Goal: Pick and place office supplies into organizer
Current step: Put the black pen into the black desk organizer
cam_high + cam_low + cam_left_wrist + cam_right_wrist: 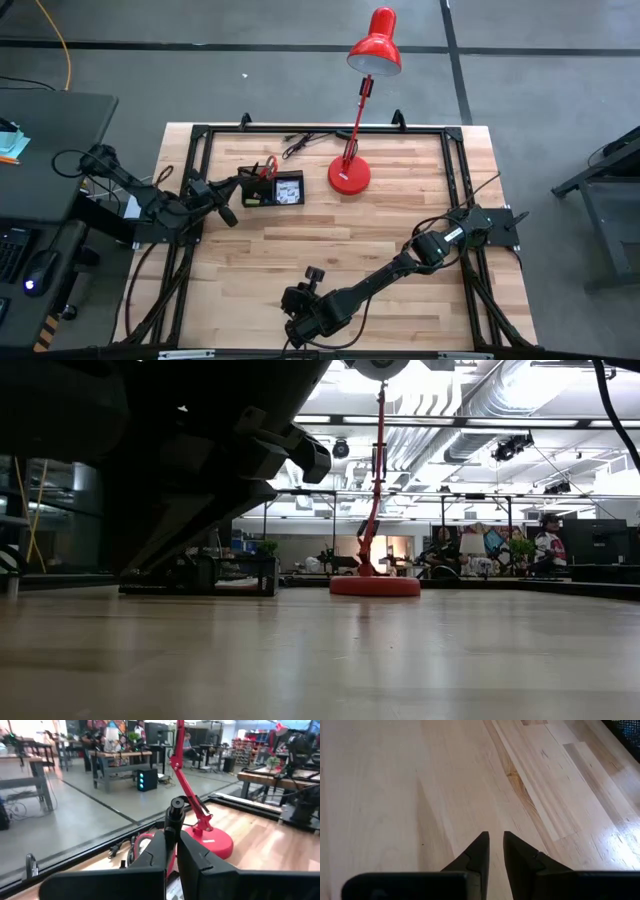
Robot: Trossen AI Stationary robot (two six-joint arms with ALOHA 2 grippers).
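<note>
The robot's left gripper should set the black pen down in the black organizer [264,174] next to the red-handled scissors. The black pen is now at the organizer's end.
The black organizer [270,190] stands on the table's far left part, beside the red lamp's base. The red-handled scissors [268,167] stick up out of it, and the white-grey patterned packet [289,190] lies in its right section. My left gripper [243,184] is at the organizer's left end, shut on a thin black pen [175,817]. The scissors' red handles also show in the left wrist view [144,844], just beyond the fingers. My right gripper [300,322] is slightly open and empty, low over bare wood at the table's near edge [495,840]. I do not see the purple pad. My left gripper pinches the black pen between its two fingers [155,851]. The pen's round end [176,805] sticks out past the fingertips. The fingers come from the table's left toward the organizer. The fingers hide the pen's other end, so I cannot tell whether it touches the organizer.
The red desk lamp stands on its round base [349,176] just right of the organizer, its head [375,50] leaning past the far edge. A black cable [300,146] lies at the far edge. A black frame rail [320,130] borders the table.
</note>
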